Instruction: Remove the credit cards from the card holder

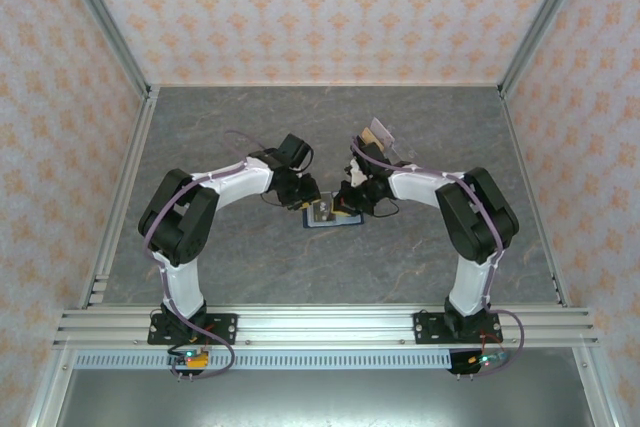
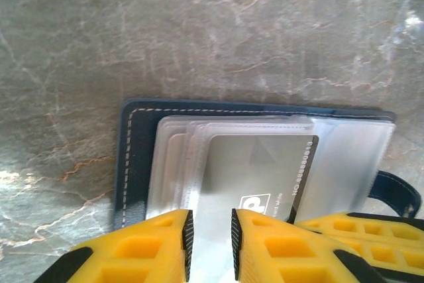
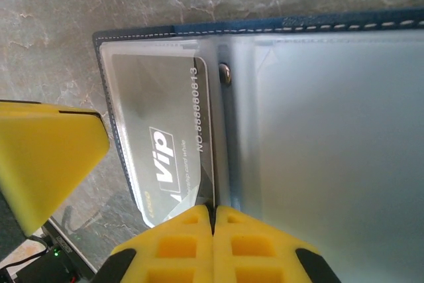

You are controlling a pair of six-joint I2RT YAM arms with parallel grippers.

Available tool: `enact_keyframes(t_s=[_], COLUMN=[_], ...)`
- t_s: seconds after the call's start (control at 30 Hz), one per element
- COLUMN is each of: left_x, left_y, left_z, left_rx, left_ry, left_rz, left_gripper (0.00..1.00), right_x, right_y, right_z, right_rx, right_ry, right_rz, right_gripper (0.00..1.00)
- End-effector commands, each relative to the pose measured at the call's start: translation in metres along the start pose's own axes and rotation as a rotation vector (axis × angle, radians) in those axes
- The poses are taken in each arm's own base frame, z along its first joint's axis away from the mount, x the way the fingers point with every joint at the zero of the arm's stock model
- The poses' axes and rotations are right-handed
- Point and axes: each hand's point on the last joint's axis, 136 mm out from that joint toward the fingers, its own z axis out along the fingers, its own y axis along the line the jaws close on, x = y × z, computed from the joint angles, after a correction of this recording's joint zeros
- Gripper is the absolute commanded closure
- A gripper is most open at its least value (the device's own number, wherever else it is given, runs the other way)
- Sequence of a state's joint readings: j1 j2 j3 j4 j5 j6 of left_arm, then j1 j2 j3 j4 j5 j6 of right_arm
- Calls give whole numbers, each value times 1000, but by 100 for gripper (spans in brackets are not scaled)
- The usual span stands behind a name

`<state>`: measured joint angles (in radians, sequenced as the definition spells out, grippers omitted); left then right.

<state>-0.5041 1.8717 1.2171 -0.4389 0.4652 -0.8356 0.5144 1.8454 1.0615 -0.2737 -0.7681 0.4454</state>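
Observation:
Next, my right gripper opens, grips more of its exposed edge (image 3: 207, 157) and pulls, as it pinches just the Vip card's near corner while most of the card sits in the sleeve.
The card holder (image 1: 322, 219) lies open on the table between both grippers, its navy cover (image 2: 139, 157) under clear sleeves. A grey credit card (image 2: 258, 170) marked "Vip" (image 3: 165, 137) sits in the top sleeve. My right gripper (image 3: 213, 213) is shut on that card's near corner at the holder's (image 3: 232, 29) spine. My left gripper (image 2: 211, 230) stands slightly open at the opposite edge, its fingers a narrow gap apart with clear sleeve plastic showing between them. Two loose cards, one brown-orange (image 1: 375, 132) and one pale (image 1: 397, 150), lie on the table behind the right arm.
The right gripper's yellow finger (image 2: 358, 230) shows beside my left one, next to the holder's tab clasp (image 2: 397, 193). The left gripper's finger (image 3: 46, 157) stands close to the holder's outer edge. Metal rails (image 1: 320, 325) border the grey marbled table (image 1: 250, 127).

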Motion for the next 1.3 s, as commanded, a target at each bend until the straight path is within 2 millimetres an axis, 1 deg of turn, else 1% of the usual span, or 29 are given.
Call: enact_keyframes(t_s=[0.0,0.13,0.33,0.5,0.6,0.73,0.77,0.8,0.87,0.97,1.1,1.27], left_x=[0,3,9,10,10,10,12,13,15,16,18,19], left_y=[-11,-20,-23,-18,-12,-5,2,5,9,15,24,31], left_z=[-19,-18,-5,6,11,13,22,24,27,29,32,33], left_rx=[19,77,89,67,39,10,-10,-19,-33,-54,-81,-104], left_ry=[-19,-8,20,33,38,35,51,56,61,62,63,60], left_rz=[42,43,49,43,38,34,26,22,17,15,9,4], left_gripper=[75,76,79,82,84,85,85,86,86,87,88,89], right_x=[-3,-3,-2,-2,-2,-3,-3,-3,-4,-6,-10,-13], right_y=[-3,-13,-21,-28,-30,-27,-26,-22,-18,-17,-17,-16], right_z=[-11,-10,-10,-9,-10,-12,-11,-10,-9,-6,-5,-2], right_rx=[25,59,102,133,141,131,117,98,68,54,45,35], right_ry=[-34,-31,-27,-26,-31,-41,-36,-35,-35,-42,-53,-58], right_rz=[6,20,24,26,27,17,16,12,14,22,25,34], right_gripper=[100,100,100,100,100,100,98,95,86,78,75,75])
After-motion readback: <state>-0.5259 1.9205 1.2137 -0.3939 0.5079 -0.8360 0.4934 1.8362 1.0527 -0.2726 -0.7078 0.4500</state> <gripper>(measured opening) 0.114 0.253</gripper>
